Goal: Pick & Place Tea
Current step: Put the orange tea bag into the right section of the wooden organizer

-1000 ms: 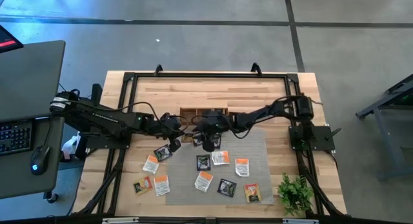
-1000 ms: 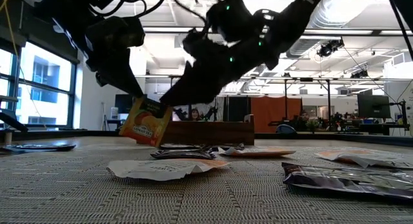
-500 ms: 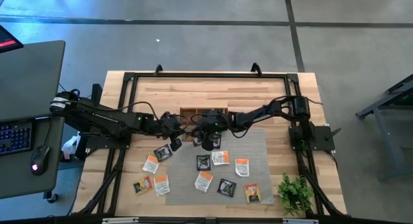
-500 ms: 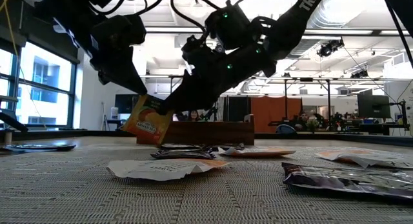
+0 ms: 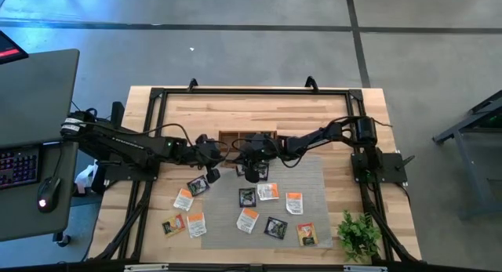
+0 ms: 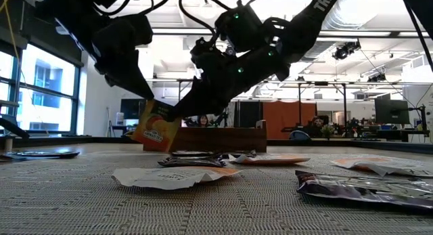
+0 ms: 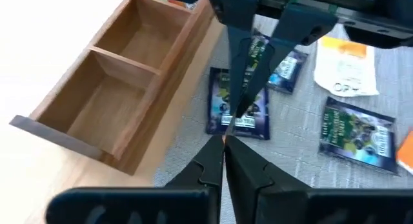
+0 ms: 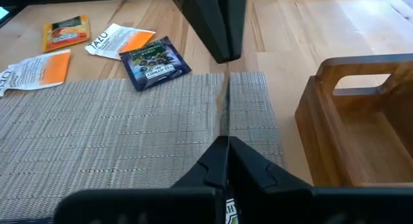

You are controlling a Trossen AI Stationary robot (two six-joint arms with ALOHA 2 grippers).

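I need to release the yellow-orange tea sachet from my right gripper in the wooden box's end compartment on the plant's side (image 5: 268,141).
A yellow-orange tea sachet (image 6: 157,125) hangs tilted above the grey woven mat (image 5: 310,178), in front of the wooden three-compartment box (image 5: 247,137). My left gripper (image 7: 224,141) and my right gripper (image 8: 223,141) meet at it from opposite sides, both shut on it. Each wrist view shows the sachet edge-on as a thin line (image 8: 224,111) running to the other gripper. Several more tea sachets (image 5: 267,209) lie flat on the mat and on the wood to its left. My left gripper pinches the sachet's upper edge (image 6: 147,105) between its two fingers, coming down at a slant from the table's left. The sachet hangs below the fingers, tilted and clear of the mat. My right gripper pinches the sachet's opposite side edge (image 6: 174,114) between its two fingers, slanting down from the table's right. In its wrist view the sachet (image 8: 224,121) runs straight out from the fingertips, edge-on.
The box (image 7: 116,82) stands just beyond the grippers, two of its compartments showing bare wood. A dark sachet (image 7: 235,108) lies on the mat under the handover. A small green plant (image 5: 357,234) stands at the near right corner. Black frame rails edge the table.
My right gripper has drawn in to the hanging sachet and shut on its side edge. The sachet, still held by my left gripper, has shifted slightly up and toward the box, staying tilted and clear of the mat.
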